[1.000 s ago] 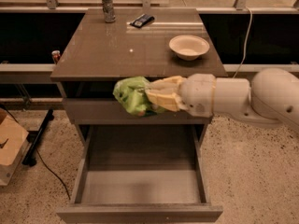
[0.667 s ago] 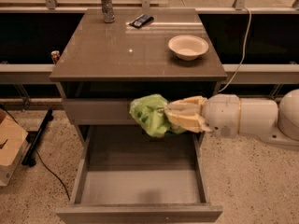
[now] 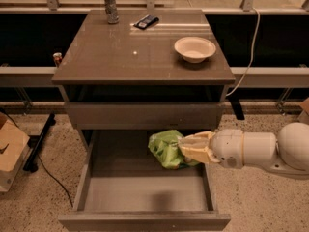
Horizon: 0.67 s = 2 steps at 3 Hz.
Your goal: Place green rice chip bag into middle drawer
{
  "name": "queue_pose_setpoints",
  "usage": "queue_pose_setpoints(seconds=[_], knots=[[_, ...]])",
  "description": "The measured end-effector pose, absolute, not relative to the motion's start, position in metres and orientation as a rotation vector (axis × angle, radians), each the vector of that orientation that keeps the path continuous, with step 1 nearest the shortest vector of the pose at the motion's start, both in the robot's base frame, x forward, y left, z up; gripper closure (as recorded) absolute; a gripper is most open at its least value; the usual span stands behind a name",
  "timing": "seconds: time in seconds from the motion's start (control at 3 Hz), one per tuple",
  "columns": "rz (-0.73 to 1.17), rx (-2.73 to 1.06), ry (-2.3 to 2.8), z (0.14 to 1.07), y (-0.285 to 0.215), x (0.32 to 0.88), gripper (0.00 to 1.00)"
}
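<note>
My gripper has the green rice chip bag to place. It will release the bag midway [image 3: 148,181] between the drawer's sides, toward its front edge.
The green rice chip bag [image 3: 167,148] is a crinkly light-green bag held over the back right part of the open middle drawer [image 3: 145,197], a wide shallow grey-brown tray pulled out of the cabinet. My gripper [image 3: 189,149], with tan fingers on a white arm coming in from the right, is shut on the bag's right end. The bag hangs just below the closed flat front panel above the drawer. I cannot tell whether the bag touches the drawer bottom.
On the cabinet top [image 3: 120,57] stand a white bowl [image 3: 194,48], a can [image 3: 111,6] and a small dark object [image 3: 146,21]. A cardboard box [image 3: 9,149] lies on the floor at left. A cable [image 3: 248,52] hangs at right.
The gripper with the bag has moved down and right, from in front of the closed upper panel to above the open drawer.
</note>
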State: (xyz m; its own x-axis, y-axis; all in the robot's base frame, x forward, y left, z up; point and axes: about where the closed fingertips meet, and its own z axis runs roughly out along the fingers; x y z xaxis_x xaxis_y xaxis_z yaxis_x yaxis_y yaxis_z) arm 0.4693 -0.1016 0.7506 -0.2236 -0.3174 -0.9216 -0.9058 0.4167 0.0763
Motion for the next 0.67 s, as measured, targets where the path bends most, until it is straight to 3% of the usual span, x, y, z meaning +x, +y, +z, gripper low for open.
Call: queue_pose_setpoints(seconds=[0.33,0.67], knots=[[0.875,-1.038,1.839,0.6816,-0.0852,0.4859,1.00],[0.875,-1.038,1.839,0.6815,-0.0852,0.4859,1.00]])
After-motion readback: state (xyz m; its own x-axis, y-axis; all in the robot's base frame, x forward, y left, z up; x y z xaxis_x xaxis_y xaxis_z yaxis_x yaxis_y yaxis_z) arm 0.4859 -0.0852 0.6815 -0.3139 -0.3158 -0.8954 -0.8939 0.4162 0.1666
